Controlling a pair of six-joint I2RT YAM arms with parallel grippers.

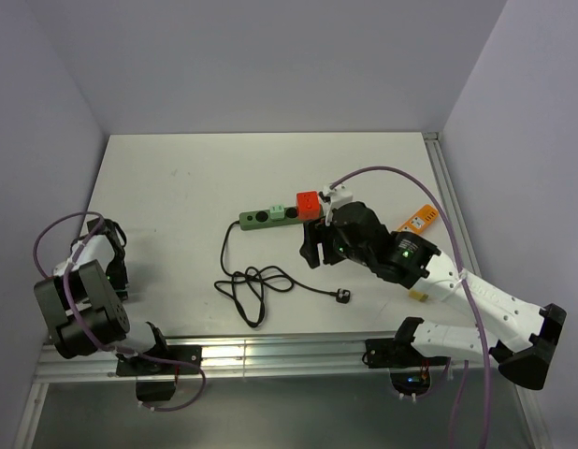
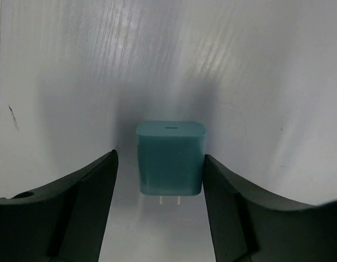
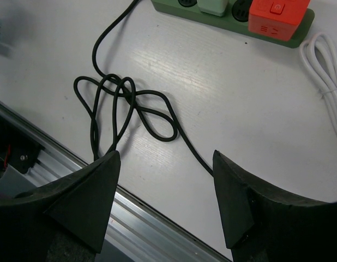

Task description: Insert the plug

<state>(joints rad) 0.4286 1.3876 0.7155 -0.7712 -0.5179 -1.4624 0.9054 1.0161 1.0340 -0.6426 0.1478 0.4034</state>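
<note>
Next, my right gripper takes over the teal plug above the black cord's tangle [image 1: 269, 276] [image 3: 152, 112] from my left gripper and closes on it.
In the left wrist view a teal plug [image 2: 170, 158] lies on the white table, its two metal prongs pointing back toward the wrist. My left gripper [image 2: 160, 157] straddles it, open: the right finger is against the plug's side and a gap remains at the left finger. In the top view that gripper [image 1: 109, 254] is at the table's left edge and hides the plug. The green power strip [image 1: 261, 217] lies mid-table with a red block [image 1: 309, 203] plugged in. My right gripper [image 1: 313, 245] hovers just in front of the strip, open and holding nothing [image 3: 166, 155].
A tangled black cord [image 1: 252, 285] runs from the strip to a black plug [image 1: 343, 296] near the front. A white cable [image 3: 326, 71] lies right of the strip [image 3: 176, 10]. An orange item [image 1: 418, 220] sits at far right. The aluminium rail [image 3: 130, 218] marks the table's near edge.
</note>
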